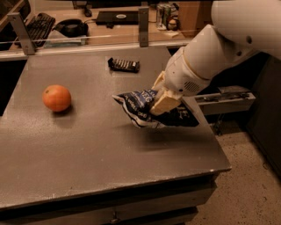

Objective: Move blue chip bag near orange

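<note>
My gripper will let go of the blue chip bag on the table (116,89) next to the orange, in front of the snack bar.
The blue chip bag (142,110), crumpled dark navy with white lettering, hangs a little above the right part of the grey table (88,154). My gripper (161,99) comes in from the upper right and is shut on the bag's top. Its tan fingers (164,103) pinch the bag. The orange (56,97) sits on the table at the left, well apart from the bag.
A small dark snack bar (124,65) lies at the table's far edge. Behind the table a desk holds a keyboard (37,22), headphones (70,27) and cans (164,11). The table's right edge is just under the arm; a low shelf (224,101) stands beyond it.
</note>
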